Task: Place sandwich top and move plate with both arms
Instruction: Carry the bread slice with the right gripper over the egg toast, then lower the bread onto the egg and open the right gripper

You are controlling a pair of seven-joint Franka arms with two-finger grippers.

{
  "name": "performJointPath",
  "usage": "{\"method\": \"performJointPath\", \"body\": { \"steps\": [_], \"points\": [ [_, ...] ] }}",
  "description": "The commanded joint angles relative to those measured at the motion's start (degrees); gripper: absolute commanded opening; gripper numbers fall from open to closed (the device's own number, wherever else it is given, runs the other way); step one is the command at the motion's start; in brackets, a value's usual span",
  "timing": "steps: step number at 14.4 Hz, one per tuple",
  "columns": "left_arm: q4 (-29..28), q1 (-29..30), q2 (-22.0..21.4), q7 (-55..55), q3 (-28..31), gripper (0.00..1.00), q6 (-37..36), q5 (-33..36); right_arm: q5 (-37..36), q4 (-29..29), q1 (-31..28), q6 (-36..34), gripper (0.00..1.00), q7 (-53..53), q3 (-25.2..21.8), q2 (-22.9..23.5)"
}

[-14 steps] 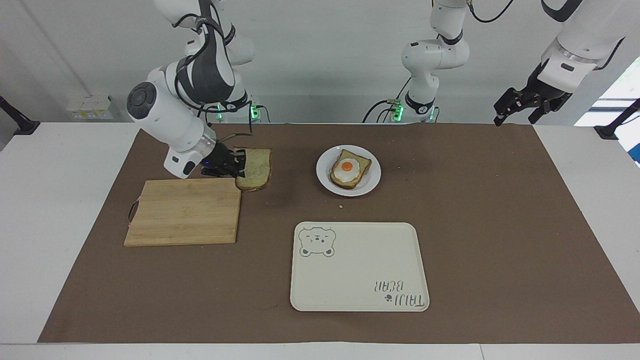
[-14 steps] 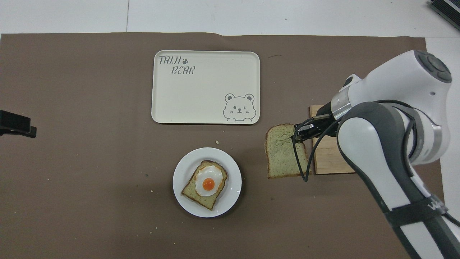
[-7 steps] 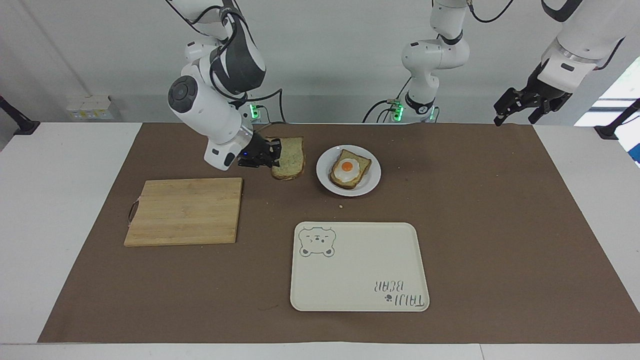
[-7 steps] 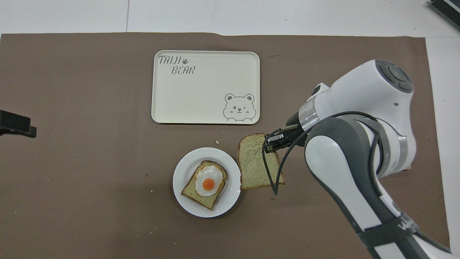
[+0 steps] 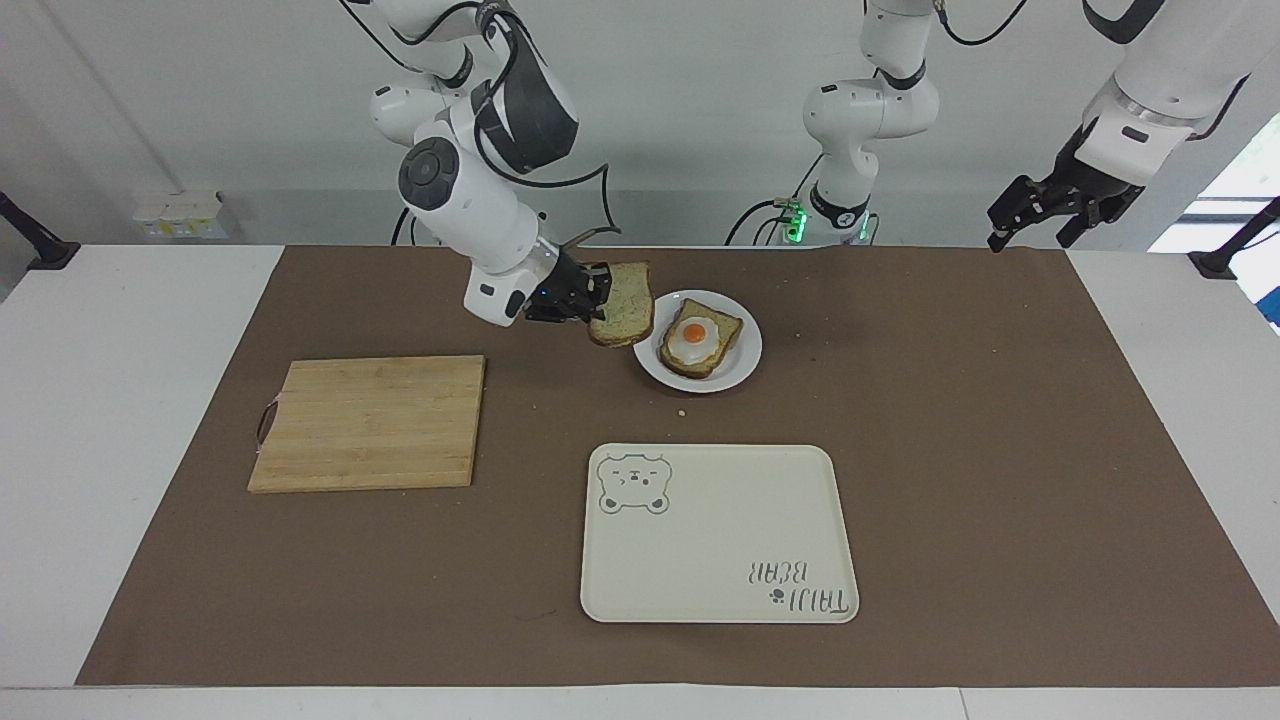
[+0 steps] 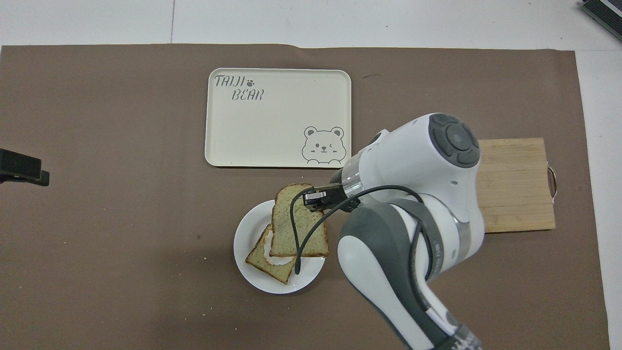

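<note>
The robot's right gripper needs to release the sandwich top on the egg-topped bread slice on the small white plate (image 6: 273, 244).
My right gripper (image 5: 592, 296) is shut on one edge of the sandwich top (image 5: 624, 303), a pale speckled bread slice, and holds it tilted in the air over the edge of the plate (image 5: 745, 364) toward the right arm's end. In the overhead view the right gripper (image 6: 315, 200) and the sandwich top (image 6: 295, 224) cover most of the egg-topped bread slice (image 6: 265, 264) on the small white plate (image 6: 241, 241). The egg-topped slice (image 5: 698, 340) lies flat on the plate. My left gripper (image 5: 1030, 236) waits open, raised over the mat's edge at the left arm's end, and its tip also shows in the overhead view (image 6: 23, 167).
A wooden cutting board (image 5: 370, 425) lies toward the right arm's end, also in the overhead view (image 6: 516, 184). A cream bear tray (image 5: 715, 535) lies farther from the robots than the plate, also in the overhead view (image 6: 277, 116). A brown mat (image 5: 1000, 450) covers the table.
My right gripper has carried the sandwich top from beside the cutting board across to the plate's edge. The left arm has not moved.
</note>
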Motion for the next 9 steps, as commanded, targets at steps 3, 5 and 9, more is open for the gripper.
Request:
{"method": "performJointPath", "body": {
  "steps": [3,5,9],
  "points": [
    [-0.77,0.71,-0.70,-0.49,-0.58,1.00,-0.25,0.77,1.10,-2.13,4.42,6.54,0.00,1.80,-0.16,2.73],
    [-0.77,0.71,-0.62,-0.49,-0.58,1.00,-0.25,0.77,1.10,-2.49,5.21,7.87,0.00,-1.35,-0.16,4.39],
    [-0.77,0.71,-0.70,-0.49,-0.58,1.00,-0.25,0.77,1.10,-3.45,7.15,12.61,0.00,-2.95,-0.16,7.65]
  ]
}}
